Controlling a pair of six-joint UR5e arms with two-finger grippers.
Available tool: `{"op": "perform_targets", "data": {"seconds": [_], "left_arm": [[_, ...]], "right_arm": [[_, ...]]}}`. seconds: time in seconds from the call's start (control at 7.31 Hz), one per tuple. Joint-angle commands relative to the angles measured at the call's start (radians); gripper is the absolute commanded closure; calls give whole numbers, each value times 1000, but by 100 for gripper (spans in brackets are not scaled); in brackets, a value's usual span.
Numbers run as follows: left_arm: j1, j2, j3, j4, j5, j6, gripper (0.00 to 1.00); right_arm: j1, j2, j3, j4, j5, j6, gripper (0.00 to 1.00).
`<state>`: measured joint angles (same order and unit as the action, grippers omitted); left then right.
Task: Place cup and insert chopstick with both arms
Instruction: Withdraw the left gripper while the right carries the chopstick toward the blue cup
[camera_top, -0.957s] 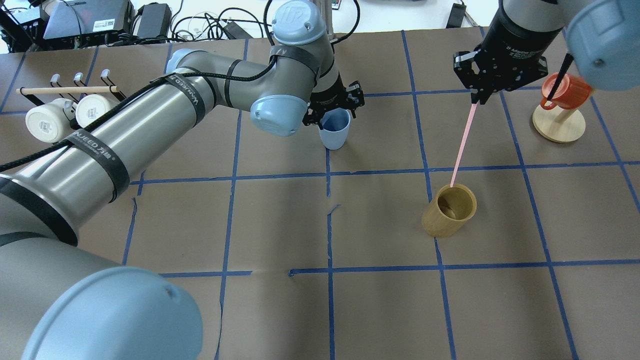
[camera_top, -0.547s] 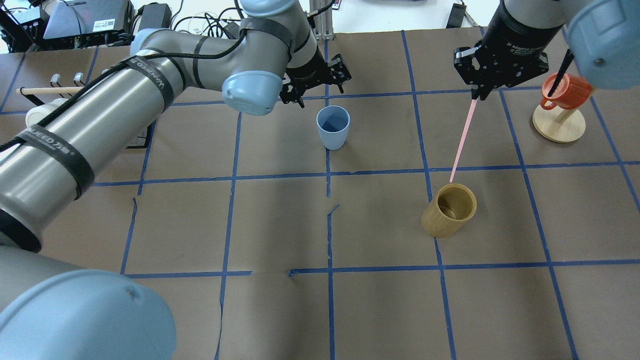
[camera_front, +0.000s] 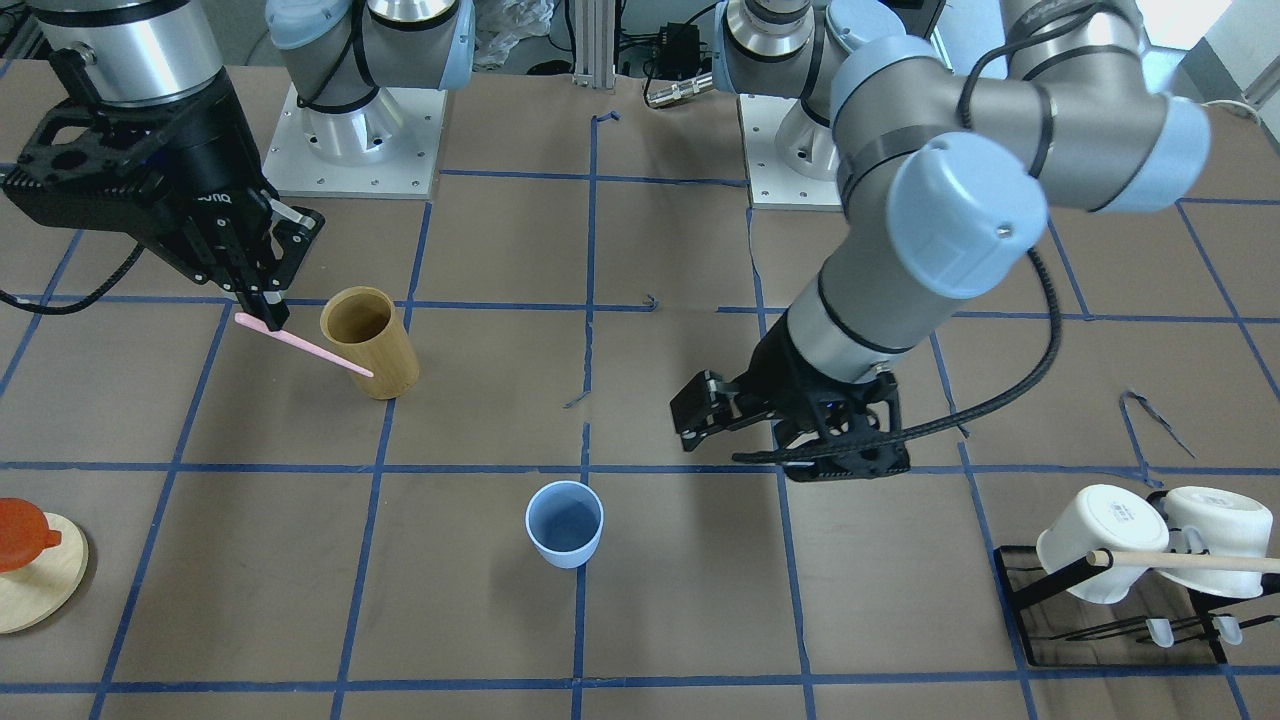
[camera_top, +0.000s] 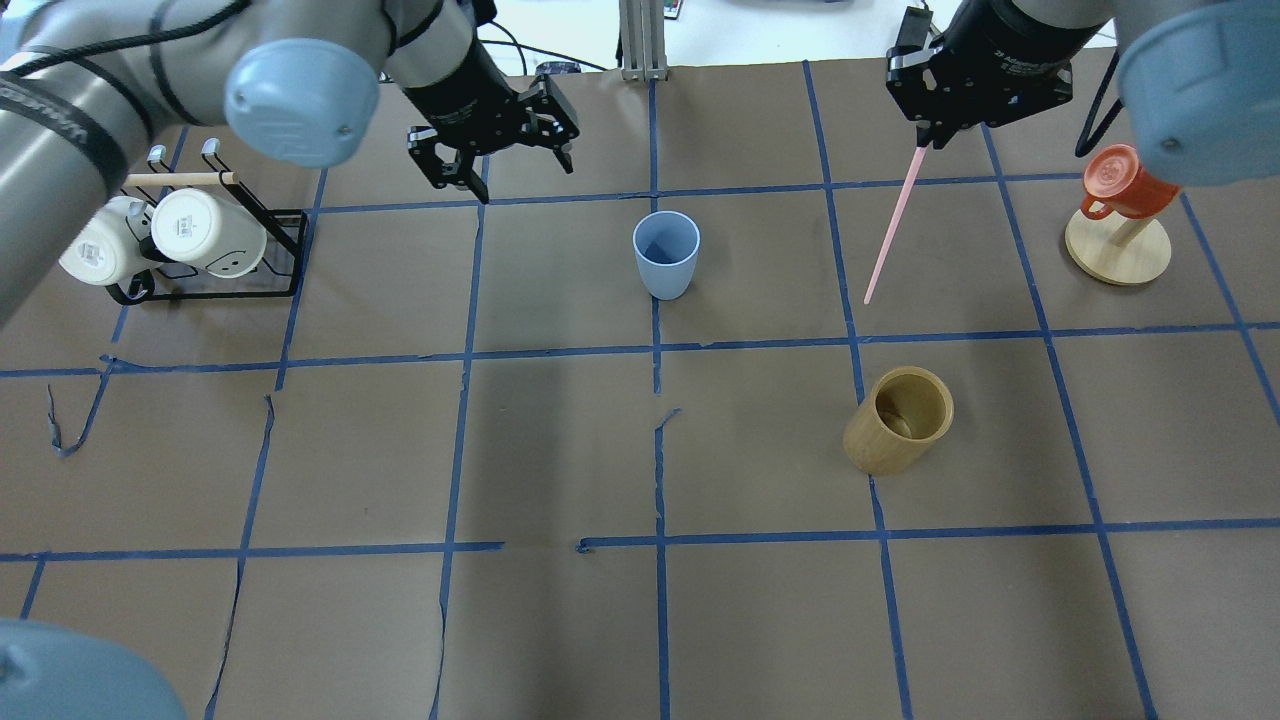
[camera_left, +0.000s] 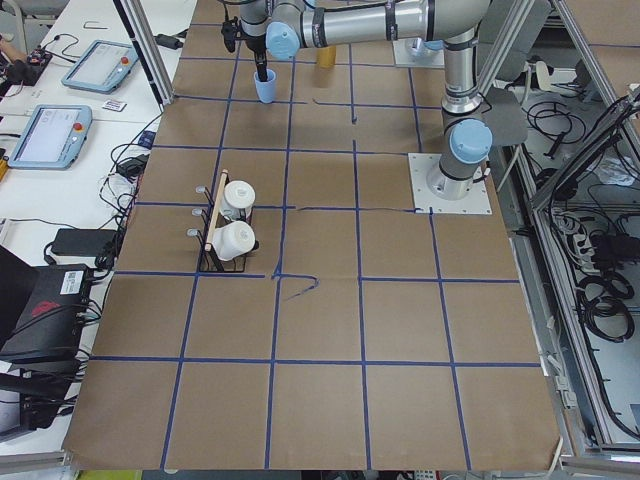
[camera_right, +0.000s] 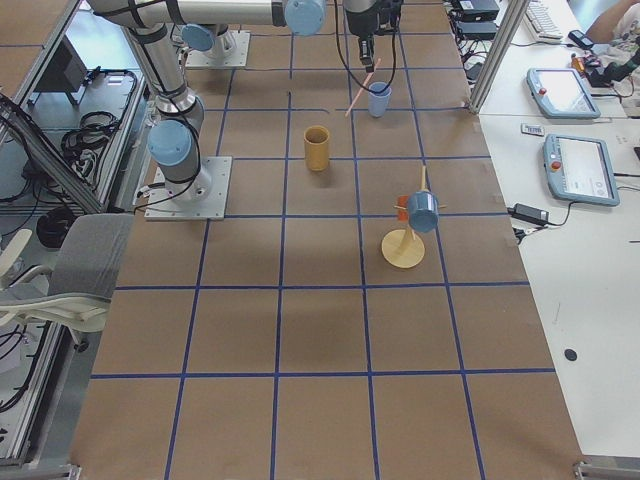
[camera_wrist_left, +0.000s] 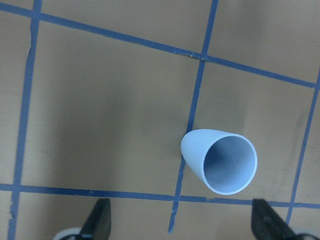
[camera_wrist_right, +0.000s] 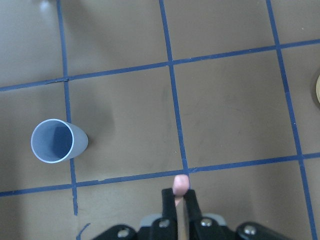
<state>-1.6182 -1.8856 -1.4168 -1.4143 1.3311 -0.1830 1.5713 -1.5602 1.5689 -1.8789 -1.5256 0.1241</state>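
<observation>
The robot's right gripper should release the pink chopstick inside the light blue cup (camera_front: 567, 534) (camera_wrist_right: 56, 140), so that it leans on the cup's rim. The chopstick now hangs slanting in the air.
The light blue cup (camera_top: 666, 253) stands upright and empty on the brown table, also in the front view (camera_front: 565, 523) and both wrist views (camera_wrist_left: 220, 160) (camera_wrist_right: 57, 141). My left gripper (camera_top: 495, 150) is open and empty, raised, left of and beyond the cup; its fingers (camera_wrist_left: 97, 225) show at the bottom of the left wrist view. My right gripper (camera_top: 925, 140) is shut on the top of the pink chopstick (camera_top: 890, 225), which hangs slanting down, its lower tip in the air right of the cup. The chopstick also shows in the front view (camera_front: 305, 347).
A tan bamboo cylinder (camera_top: 898, 420) stands on the near right. A black rack (camera_top: 290, 250) with white mugs (camera_top: 205, 232) and a wooden rod is at the far left. An orange cup (camera_top: 1125, 180) sits on a round wooden stand (camera_top: 1118, 250) at the far right.
My left gripper has let go of the cup and moved up and away to the left. My right gripper has carried the chopstick up, away from the bamboo cylinder's rim.
</observation>
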Motion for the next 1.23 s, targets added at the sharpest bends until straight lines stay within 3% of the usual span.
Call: {"op": "perform_targets", "data": {"seconds": [0.0, 0.27, 0.41, 0.55, 0.82, 1.09], "left_arm": [[131, 115, -23, -325, 96, 237, 0], [184, 209, -179, -301, 134, 342, 0], [188, 244, -253, -191, 135, 346, 0], [201, 252, -260, -134, 149, 361, 0], [212, 232, -177, -190, 250, 364, 0], [204, 230, -156, -215, 234, 295, 0]], "right_arm": [[94, 34, 3, -153, -7, 40, 100], [211, 109, 3, -325, -40, 91, 100], [245, 138, 5, -374, -68, 92, 100], [280, 156, 5, -431, -71, 91, 100], [294, 184, 8, -474, -87, 89, 100], [294, 219, 20, -538, -87, 88, 100]]}}
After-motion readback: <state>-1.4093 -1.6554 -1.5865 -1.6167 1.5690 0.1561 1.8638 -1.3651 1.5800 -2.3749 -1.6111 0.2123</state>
